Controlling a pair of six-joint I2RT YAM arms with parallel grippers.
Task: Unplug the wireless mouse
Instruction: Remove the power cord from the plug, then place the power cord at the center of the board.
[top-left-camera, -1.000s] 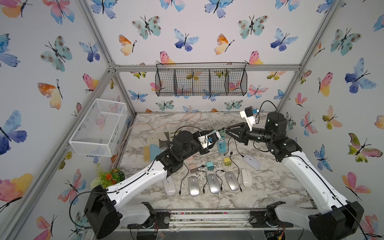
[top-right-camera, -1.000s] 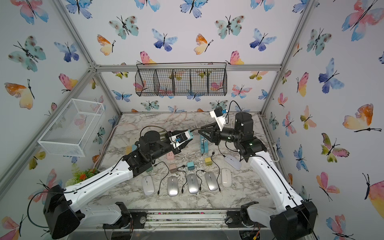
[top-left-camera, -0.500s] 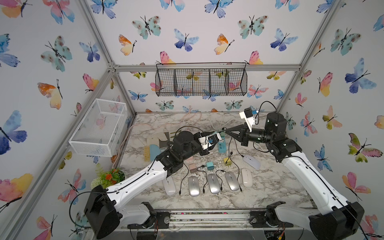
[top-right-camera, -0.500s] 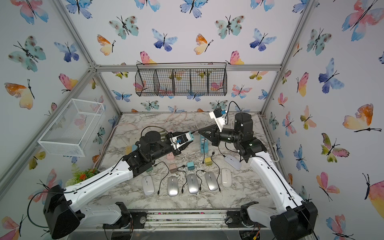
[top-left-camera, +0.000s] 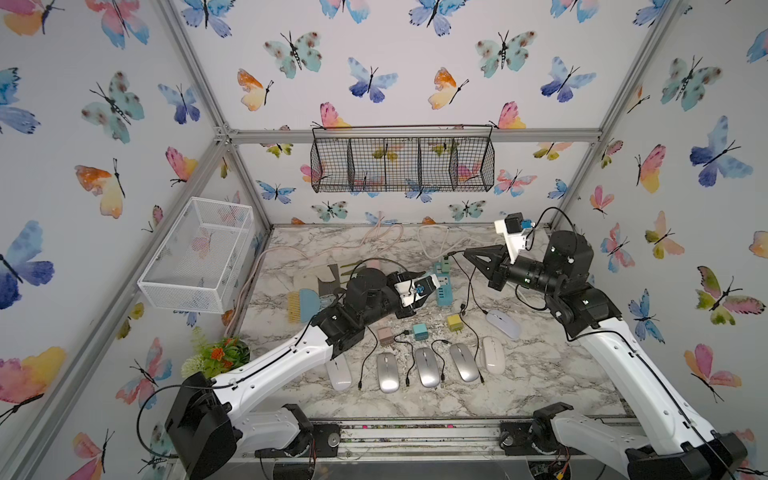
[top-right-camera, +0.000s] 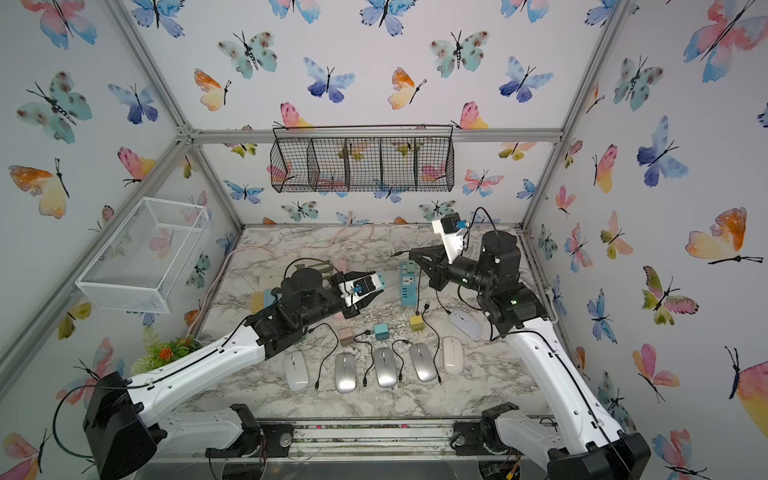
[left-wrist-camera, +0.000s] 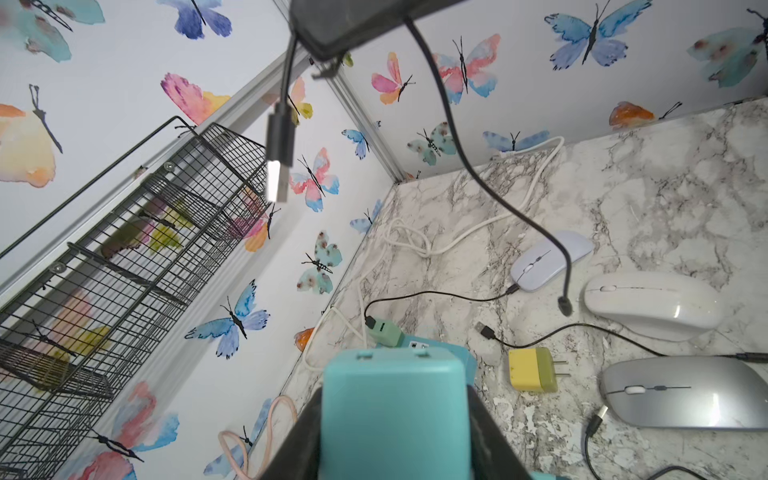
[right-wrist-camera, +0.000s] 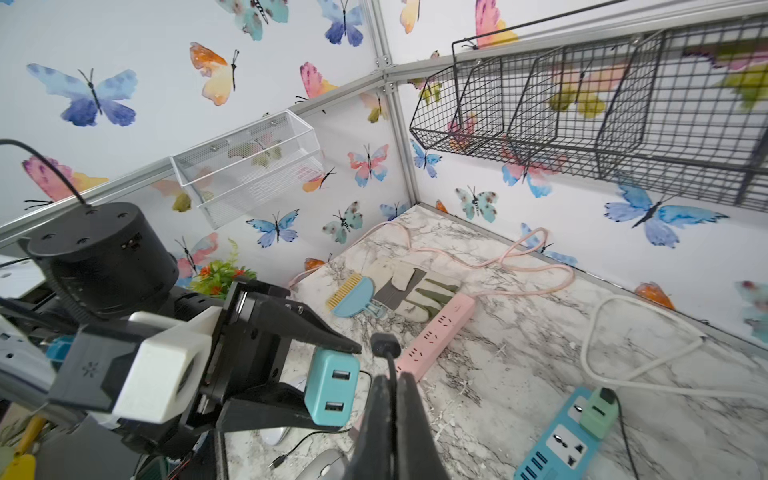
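Observation:
My right gripper has the thin black cable. It will let go of it between the lilac mouse and the white mouse (top-left-camera: 504, 339).
My left gripper (right-wrist-camera: 338, 386) is shut on a teal USB charger block (right-wrist-camera: 332, 386), also seen close up in the left wrist view as the block (left-wrist-camera: 395, 415). Both of its ports are empty. My right gripper (right-wrist-camera: 390, 384) is shut on a thin black cable just behind its USB plug (left-wrist-camera: 277, 166). The plug hangs in the air, apart from the charger. The cable's other end (left-wrist-camera: 564, 307) dangles free beside a white mouse (left-wrist-camera: 652, 305). In both top views the right gripper (top-left-camera: 467, 252) hovers right of the left gripper (top-right-camera: 376, 286).
Several mice lie in a row near the front (top-left-camera: 428, 372). A lilac mouse (top-left-camera: 503, 323) is cabled to a green adapter (left-wrist-camera: 384, 330) in the blue power strip (right-wrist-camera: 557, 440). Yellow (top-left-camera: 454, 322), teal (top-left-camera: 419, 331) and pink (top-left-camera: 385, 336) chargers and a pink power strip (right-wrist-camera: 436, 336) sit nearby.
My right gripper has shut on the cable and drawn back to the right, away from the charger. A gap now separates the plug and the charger. The left gripper has sunk slightly.

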